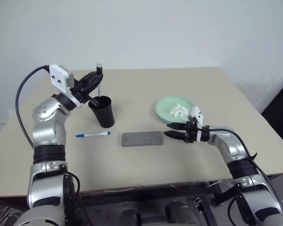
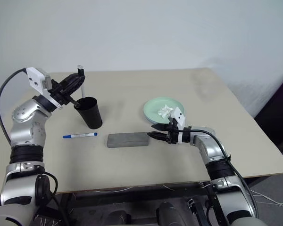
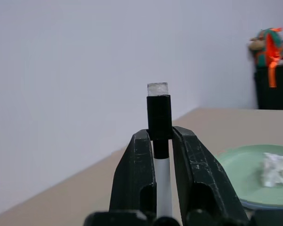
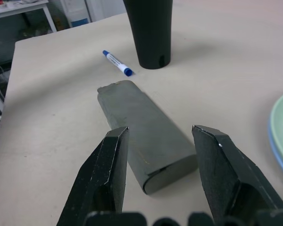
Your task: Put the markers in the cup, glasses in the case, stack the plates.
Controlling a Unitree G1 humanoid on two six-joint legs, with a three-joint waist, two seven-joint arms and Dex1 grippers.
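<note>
Next, I release the white marker, now upright at the cup's rim, with my left gripper inside the black cup (image 1: 102,112) behind the blue-capped marker.
My left gripper (image 1: 98,78) is shut on a white marker (image 1: 99,87) with a black cap, holding it upright. The marker's lower end is at the rim of the black cup (image 1: 103,113); I cannot tell whether it dips inside. Another marker (image 1: 93,134), blue-capped, lies flat on the table left of the grey case (image 1: 140,139). My right gripper (image 1: 167,130) stands open just off the case's right end, pointing at it, with nothing between its fingers. The mint green plate (image 1: 166,104) rests on the light blue plate, whose edge (image 4: 279,157) shows beneath it. The glasses are out of view.
A crumpled white tissue (image 1: 178,111) lies on the green plate. The beige table (image 1: 146,84) ends at a white wall behind and drops off at its right edge. A shelf with colourful items (image 3: 271,56) stands beyond the table.
</note>
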